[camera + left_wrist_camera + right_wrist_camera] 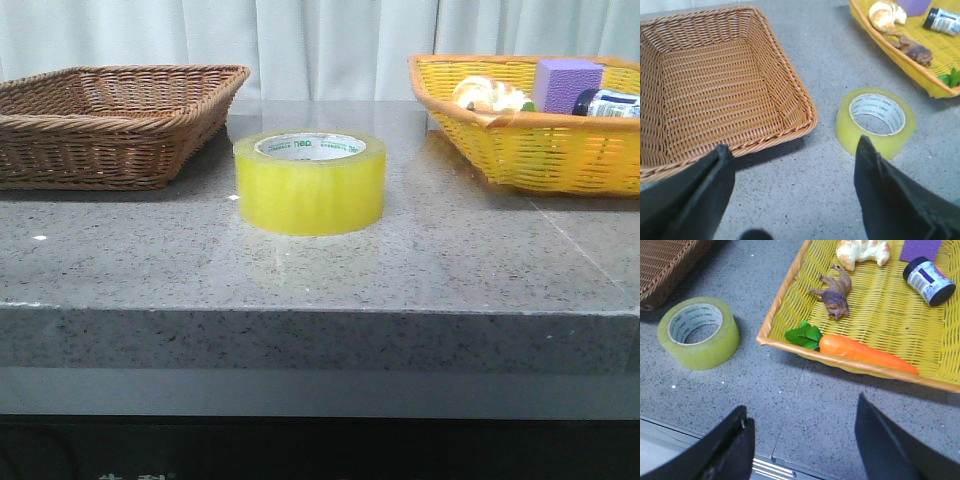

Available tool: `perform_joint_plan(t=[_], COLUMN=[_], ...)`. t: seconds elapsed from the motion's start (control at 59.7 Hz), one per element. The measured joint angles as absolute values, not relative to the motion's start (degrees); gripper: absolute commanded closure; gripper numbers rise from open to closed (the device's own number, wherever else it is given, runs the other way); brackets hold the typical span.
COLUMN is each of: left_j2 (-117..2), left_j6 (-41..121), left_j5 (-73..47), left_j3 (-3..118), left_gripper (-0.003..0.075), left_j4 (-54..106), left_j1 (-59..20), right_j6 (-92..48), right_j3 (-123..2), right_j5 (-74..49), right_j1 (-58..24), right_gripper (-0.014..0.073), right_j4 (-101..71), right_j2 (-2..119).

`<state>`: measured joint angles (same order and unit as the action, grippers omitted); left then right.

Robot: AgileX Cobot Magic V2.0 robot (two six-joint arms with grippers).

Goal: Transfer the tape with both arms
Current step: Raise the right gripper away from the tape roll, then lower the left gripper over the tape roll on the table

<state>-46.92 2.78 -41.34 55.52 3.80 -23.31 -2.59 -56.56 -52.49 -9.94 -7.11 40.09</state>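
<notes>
I will close my left gripper on the near side (355,163) (903,137) of the yellow tape roll, toward the yellow basket, putting one finger inside the roll's hole.
The yellow tape roll (310,181) lies flat on the grey stone table, between the two baskets, hole up, its pale core printed in green. It also shows in the left wrist view (876,121) and in the right wrist view (699,333). My left gripper (792,152) is open and empty above the table, near the brown basket's corner, with the tape just beyond one fingertip. My right gripper (801,410) is open and empty above the table's front edge, short of the yellow basket. Neither arm shows in the front view.
An empty brown wicker basket (110,120) stands at the back left. A yellow basket (520,140) at the back right holds a purple block (566,82), a dark jar (928,281), bread (862,251), a toy carrot (865,354) and a small brown figure (836,294).
</notes>
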Motion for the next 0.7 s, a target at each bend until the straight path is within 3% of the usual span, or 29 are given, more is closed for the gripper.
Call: perform_joint_plan(t=[0.268, 0.703], left_j2=[-57.19, -74.44], left_j6=[11.99, 15.8], left_j5=[-43.74, -44.72], left_j3=[64.05, 73.92], left_gripper=[0.0225, 0.0226], left_j4=[9.4, 8.84], left_j1=[-24.45, -35.94], right_j6=[-2.59, -2.59], right_j3=[-56.56, -56.56], right_j5=[-52.49, -52.49], right_j1=[-9.94, -9.94], right_gripper=[0.0127, 0.0127], right_j4=[-7.11, -7.11], right_j2=[40.09, 40.09])
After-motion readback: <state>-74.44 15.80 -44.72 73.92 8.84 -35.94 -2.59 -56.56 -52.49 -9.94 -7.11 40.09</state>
